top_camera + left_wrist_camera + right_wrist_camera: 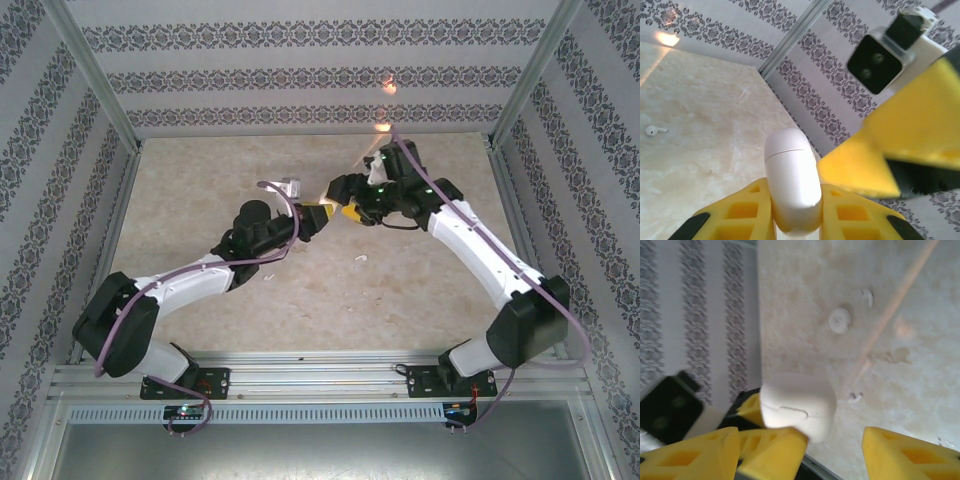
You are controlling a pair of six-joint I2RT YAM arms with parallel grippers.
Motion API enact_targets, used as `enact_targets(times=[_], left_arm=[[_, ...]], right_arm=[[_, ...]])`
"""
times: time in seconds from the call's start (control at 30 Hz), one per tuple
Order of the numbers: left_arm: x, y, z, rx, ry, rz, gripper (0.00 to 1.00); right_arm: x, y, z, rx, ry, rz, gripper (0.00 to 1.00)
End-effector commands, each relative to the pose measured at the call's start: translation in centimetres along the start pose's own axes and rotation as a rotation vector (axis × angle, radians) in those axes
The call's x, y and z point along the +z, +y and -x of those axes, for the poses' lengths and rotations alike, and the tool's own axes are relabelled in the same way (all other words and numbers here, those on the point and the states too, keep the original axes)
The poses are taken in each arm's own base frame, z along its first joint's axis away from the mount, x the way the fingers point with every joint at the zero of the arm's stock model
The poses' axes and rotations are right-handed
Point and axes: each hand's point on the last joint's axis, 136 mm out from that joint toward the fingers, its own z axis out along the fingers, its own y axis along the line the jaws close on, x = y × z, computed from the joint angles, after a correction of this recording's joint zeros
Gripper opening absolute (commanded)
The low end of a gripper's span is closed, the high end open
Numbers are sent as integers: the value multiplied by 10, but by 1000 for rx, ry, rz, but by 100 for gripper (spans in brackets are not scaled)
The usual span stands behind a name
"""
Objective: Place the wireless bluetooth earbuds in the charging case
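I see the charging case ahead of my right gripper's open fingers, but they aren't lined up with its loose end yet, so next I swing that gripper round and take the charging case's loose end (786,141).
The charging case (790,160), a white rounded-square shell with its lid closed, is held off the table by my left gripper (795,192), whose yellow fingers are shut on its lower half. The same case (797,402) is ahead of the spread fingers of my right gripper (800,455), which is open, with a clear gap on its right side. The two grippers meet above mid-table, left gripper (322,215) against right gripper (347,205). Tiny white earbuds lie loose on the table: one earbud (655,131), another earbud (868,296), and a third earbud (855,397).
A round white disc (839,320) lies on the beige table (420,290). An earbud (360,261) rests in front of the grippers. A blurred streak of light (890,310) crosses the right wrist view. Patterned walls and metal posts enclose the table.
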Motion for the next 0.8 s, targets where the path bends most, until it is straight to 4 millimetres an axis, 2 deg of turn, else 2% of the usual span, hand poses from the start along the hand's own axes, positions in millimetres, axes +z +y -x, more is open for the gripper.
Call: enact_targets(times=[0.0, 0.1, 0.23, 0.33, 0.4, 0.53, 0.77], left_arm=[[-18, -29, 29, -45, -40, -133, 18], [-29, -41, 43, -82, -21, -203, 16], [-43, -64, 58, -112, 25, -303, 16], [-52, -84, 64, -96, 69, -344, 16], [-56, -95, 67, -81, 88, -355, 16], [-63, -108, 74, -61, 88, -372, 16], [-64, -115, 77, -63, 105, -392, 17]], right_arm=[[-36, 35, 16, -127, -89, 159, 61], [-54, 48, 21, -209, -140, 235, 55], [-61, 68, 12, -322, -121, 315, 47], [-58, 81, 5, -376, -83, 360, 49], [-52, 88, -1, -407, -59, 381, 53], [-39, 102, -11, -443, -9, 415, 56], [-34, 123, -19, -449, 42, 508, 46]])
